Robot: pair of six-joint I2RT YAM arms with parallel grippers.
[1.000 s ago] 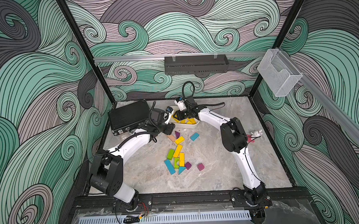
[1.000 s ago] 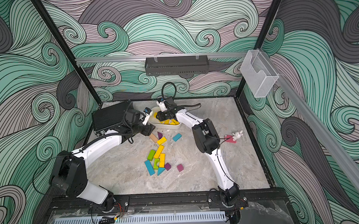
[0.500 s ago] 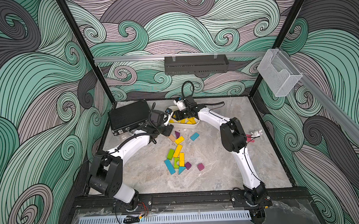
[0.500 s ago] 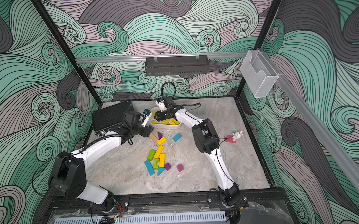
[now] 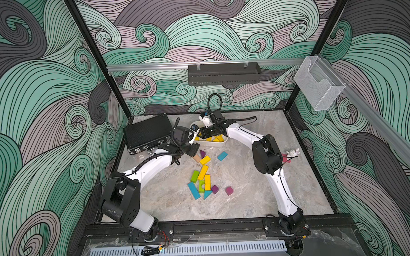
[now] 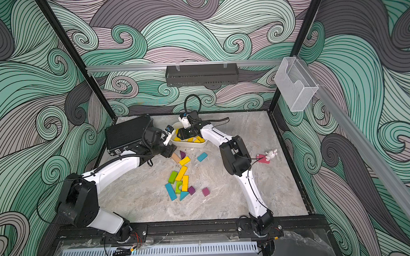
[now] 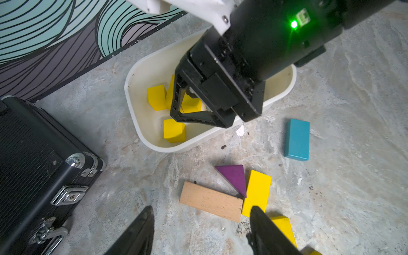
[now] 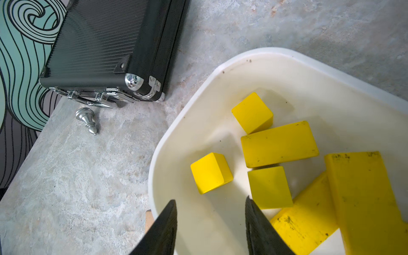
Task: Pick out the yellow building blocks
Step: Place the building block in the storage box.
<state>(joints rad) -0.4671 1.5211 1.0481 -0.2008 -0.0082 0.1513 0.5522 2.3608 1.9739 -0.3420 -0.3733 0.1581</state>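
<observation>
The yellow bar beside the purple cube is farthest from the white tray. Next, my right gripper closes on the middle of the yellow bar [image 5: 207,181].
Several yellow building blocks, cubes [image 8: 210,172] and bars [image 8: 279,143], lie in the white tray [image 8: 159,154] at the back of the table [image 5: 221,144]. My right gripper [image 8: 210,199] hangs open over the tray with nothing between its fingers. On the table lie three more yellow bars [image 5: 205,160] [image 5: 203,172] [image 5: 207,182], seen in both top views [image 6: 184,161]. My left gripper [image 7: 202,207] is open well above the table beside the tray. The nearest yellow bar [image 7: 257,192] lies below one of its fingertips [image 7: 258,218].
A black case [image 5: 148,133] stands left of the tray, with a silver chess pawn [image 8: 87,119] beside it. A tan bar [image 7: 210,201], purple triangle [image 7: 234,176] and blue block [image 7: 297,139] lie near the left gripper. Lime-green blocks [image 5: 194,176] and a white toy [image 5: 292,153] lie further off.
My right gripper has opened over the tray. The left arm has shifted only slightly.
</observation>
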